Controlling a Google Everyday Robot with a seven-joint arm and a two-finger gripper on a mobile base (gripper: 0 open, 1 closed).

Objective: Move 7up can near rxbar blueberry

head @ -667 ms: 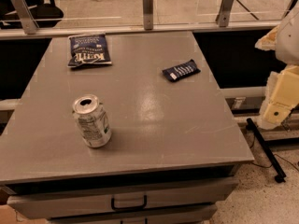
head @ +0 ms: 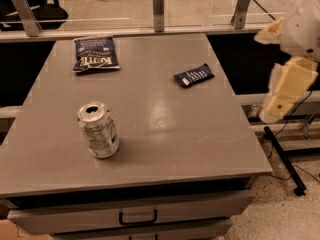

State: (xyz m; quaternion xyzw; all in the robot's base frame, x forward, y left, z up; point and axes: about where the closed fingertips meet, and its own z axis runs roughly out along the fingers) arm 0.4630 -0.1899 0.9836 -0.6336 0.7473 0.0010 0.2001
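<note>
Next, I close my gripper around the middle of the 7up can's side (head: 103, 134), because the can should go near the rxbar blueberry.
The 7up can (head: 98, 129), silvery-white with faint green markings and an open top, stands upright on the front left of the grey table (head: 165, 134). The rxbar blueberry (head: 194, 75), a small flat dark-blue bar with white print, lies at the right rear of the table, well apart from the can. My gripper (head: 284, 91), cream-coloured, hangs off the table's right edge, level with the bar and far from the can. It holds nothing that I can see.
A larger dark-blue chip bag (head: 96, 54) lies at the table's left rear. A railing with metal posts (head: 158, 8) runs behind the table. A drawer with a handle (head: 137, 218) sits below the front edge. A black stand leg (head: 284, 159) lies on the floor at right.
My arm has shifted slightly left, toward the table's right edge. The can, the bar and the bag have not moved.
</note>
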